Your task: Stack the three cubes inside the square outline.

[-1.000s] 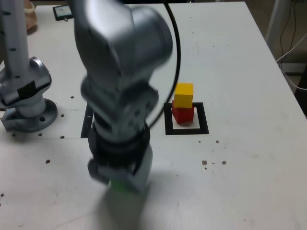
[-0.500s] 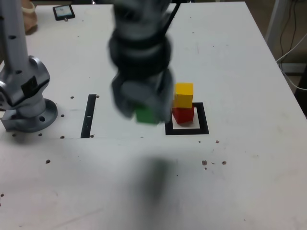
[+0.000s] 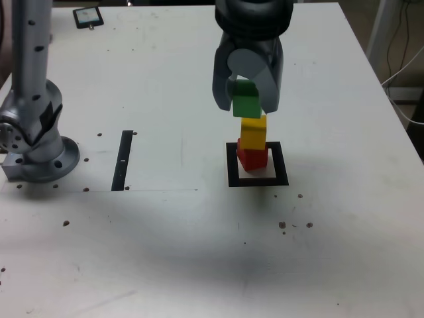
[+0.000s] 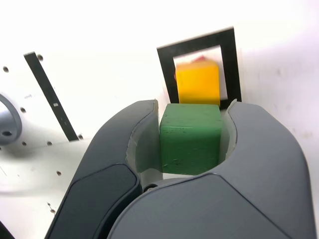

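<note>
Next, I let go of the green cube on top of the yellow cube (image 3: 255,120) (image 4: 198,86) with my gripper, so it is the highest in the stack.
A red cube (image 3: 252,158) sits inside the black square outline (image 3: 258,180) with a yellow cube (image 3: 253,132) stacked on it. My gripper (image 3: 247,103) hangs just above the yellow cube, shut on the green cube (image 3: 246,100). The wrist view shows the green cube (image 4: 191,138) clamped between the two dark jaws, with the yellow cube (image 4: 197,82) and the square outline (image 4: 229,59) beyond it. Only a sliver of red shows there.
A narrow black strip (image 3: 123,159) lies on the white table to the exterior view's left of the outline. The arm's grey base (image 3: 33,139) stands at the left edge. A small dark device (image 3: 87,16) lies at the far left corner.
The gripper has carried the green cube from low near the table's front, up and toward the exterior view's right, to just above the yellow cube. The red and yellow cubes have not moved.
</note>
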{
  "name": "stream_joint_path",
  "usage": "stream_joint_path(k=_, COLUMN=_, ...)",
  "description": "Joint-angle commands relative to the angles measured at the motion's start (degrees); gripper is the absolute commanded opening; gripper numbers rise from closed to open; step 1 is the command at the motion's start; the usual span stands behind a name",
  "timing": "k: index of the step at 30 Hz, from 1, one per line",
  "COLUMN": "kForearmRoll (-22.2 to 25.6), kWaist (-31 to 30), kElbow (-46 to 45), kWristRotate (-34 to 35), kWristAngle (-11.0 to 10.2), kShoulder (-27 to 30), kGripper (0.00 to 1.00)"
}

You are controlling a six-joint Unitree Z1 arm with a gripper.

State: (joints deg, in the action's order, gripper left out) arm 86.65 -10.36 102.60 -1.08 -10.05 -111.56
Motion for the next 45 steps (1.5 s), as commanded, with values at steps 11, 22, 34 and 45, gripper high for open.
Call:
stream_joint_path(k=11, kForearmRoll=-2.35, kWaist=2.78, kElbow=-1.97, kWristRotate=-2.11, kWristAngle=1.33, kShoulder=-1.49, kGripper=0.16)
stream_joint_path(k=22, kForearmRoll=-2.76, kWaist=3.24, kElbow=-1.74, kWristRotate=-2.17, kWristAngle=1.07, kShoulder=-2.31, kGripper=0.22)
stream_joint_path(k=34, kForearmRoll=-3.01, kWaist=3.68, kElbow=-1.13, kWristRotate=-2.93, kWristAngle=1.03, kShoulder=-3.68, kGripper=0.34)
stream_joint_path(k=45, kForearmRoll=-3.63, kWaist=3.86, kElbow=-1.18, kWristRotate=-3.58, kWristAngle=0.97, kShoulder=-3.77, kGripper=0.92)
